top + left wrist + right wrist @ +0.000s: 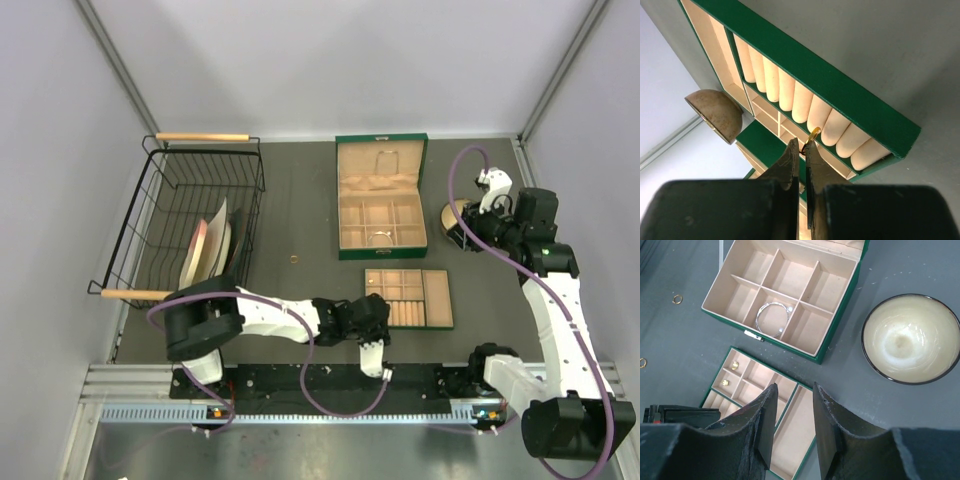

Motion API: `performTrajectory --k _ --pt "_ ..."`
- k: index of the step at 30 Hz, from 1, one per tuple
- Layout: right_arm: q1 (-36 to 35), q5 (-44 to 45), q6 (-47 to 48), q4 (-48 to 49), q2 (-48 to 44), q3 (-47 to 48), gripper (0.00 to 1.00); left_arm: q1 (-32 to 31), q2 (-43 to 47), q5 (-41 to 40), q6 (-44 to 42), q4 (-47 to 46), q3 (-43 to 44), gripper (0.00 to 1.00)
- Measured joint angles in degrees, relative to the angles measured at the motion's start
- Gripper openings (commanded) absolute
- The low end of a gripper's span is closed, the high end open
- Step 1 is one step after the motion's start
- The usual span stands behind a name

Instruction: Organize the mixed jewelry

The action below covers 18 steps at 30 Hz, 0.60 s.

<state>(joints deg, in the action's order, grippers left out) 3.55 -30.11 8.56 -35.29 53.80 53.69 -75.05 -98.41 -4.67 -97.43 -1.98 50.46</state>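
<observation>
Next, my left gripper releases the small gold ring between the rolls just below it in the small green tray (383, 310) (825, 123).
My left gripper (802, 146) is shut on a small gold ring (813, 134), held just over the roll section of the small green tray (850, 107). In the top view the left gripper (376, 322) is at the tray's (437, 322) near left corner. Two gold studs (734, 364) lie in the tray's small compartments. Loose gold rings (677, 299) lie on the table left of the boxes, one also showing in the top view (294, 258). My right gripper (793, 387) is open and empty, high above the tray, beside the bowl (455, 215).
An open green jewelry box (425, 200) stands behind the tray with a silver bracelet (772, 320) in one compartment. A cream bowl (910, 337) sits right of it. A black wire basket (160, 200) with plates stands at the left.
</observation>
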Motion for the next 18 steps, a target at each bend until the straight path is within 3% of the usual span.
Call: performTrajectory --k 18 --pt "0.0 0.0 0.39 -0.22 0.0 0.0 0.35 0.66 -0.87 0.83 -0.31 0.0 0.02 0.0"
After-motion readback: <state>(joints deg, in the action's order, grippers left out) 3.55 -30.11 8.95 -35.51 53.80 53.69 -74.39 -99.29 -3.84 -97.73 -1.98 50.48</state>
